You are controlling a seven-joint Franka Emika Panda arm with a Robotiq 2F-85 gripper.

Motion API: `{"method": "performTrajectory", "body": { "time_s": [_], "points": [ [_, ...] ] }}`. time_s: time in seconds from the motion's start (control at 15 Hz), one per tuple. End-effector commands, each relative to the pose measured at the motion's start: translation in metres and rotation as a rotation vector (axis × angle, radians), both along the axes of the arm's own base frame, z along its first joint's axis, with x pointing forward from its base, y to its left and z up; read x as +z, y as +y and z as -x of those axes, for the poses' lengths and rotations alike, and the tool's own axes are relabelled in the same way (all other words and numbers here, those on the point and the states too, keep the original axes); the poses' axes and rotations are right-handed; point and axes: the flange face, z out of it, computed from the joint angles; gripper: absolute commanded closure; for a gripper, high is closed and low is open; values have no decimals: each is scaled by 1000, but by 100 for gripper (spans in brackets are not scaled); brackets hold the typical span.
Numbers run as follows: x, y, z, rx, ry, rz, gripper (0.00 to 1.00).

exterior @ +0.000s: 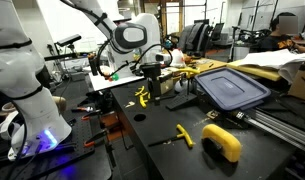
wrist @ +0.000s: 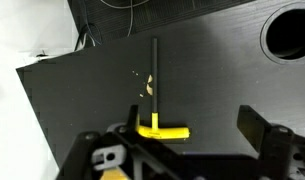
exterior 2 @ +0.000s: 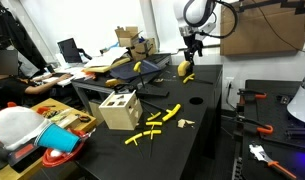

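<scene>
The gripper I use will shut on the middle of the yellow handle (exterior: 183,136) (wrist: 156,126) of the T-handle hex key, the one closest to the yellow curved object.
A T-handle hex key with a yellow handle (wrist: 162,131) and a long black shaft lies on the black table (wrist: 222,70). In the wrist view it sits just inside the left finger of my gripper (wrist: 197,135). The gripper is open and empty and hovers above the tool. In both exterior views the gripper (exterior: 150,78) (exterior 2: 192,50) hangs over the same yellow-handled tool (exterior: 142,97) (exterior 2: 185,70), at the table's near end in the first and at its far end in the second.
A round hole (wrist: 290,32) is in the table top. More yellow-handled tools (exterior: 182,135) (exterior 2: 157,125), a yellow curved object (exterior: 222,142), a grey-blue bin lid (exterior: 232,88) and a wooden box (exterior 2: 120,110) lie about. Red-handled tools (exterior 2: 254,97) lie on a side bench.
</scene>
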Motion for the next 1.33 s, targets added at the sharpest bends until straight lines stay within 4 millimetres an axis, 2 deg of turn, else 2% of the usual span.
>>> {"method": "performTrajectory", "body": {
  "time_s": [0.0, 0.07, 0.13, 0.4, 0.67, 0.93, 1.27],
  "points": [
    [2, -16, -10, -3, -14, 10, 0],
    [13, -12, -9, -12, 3, 22, 0],
    [0, -10, -7, -12, -3, 8, 0],
    [-1, -11, -8, -12, -2, 9, 0],
    [-16, -20, -19, 13, -34, 7, 0],
    [-40, -47, -29, 29, -58, -25, 0],
    [-76, -77, -43, 99, -56, -145, 0]
  ]
}}
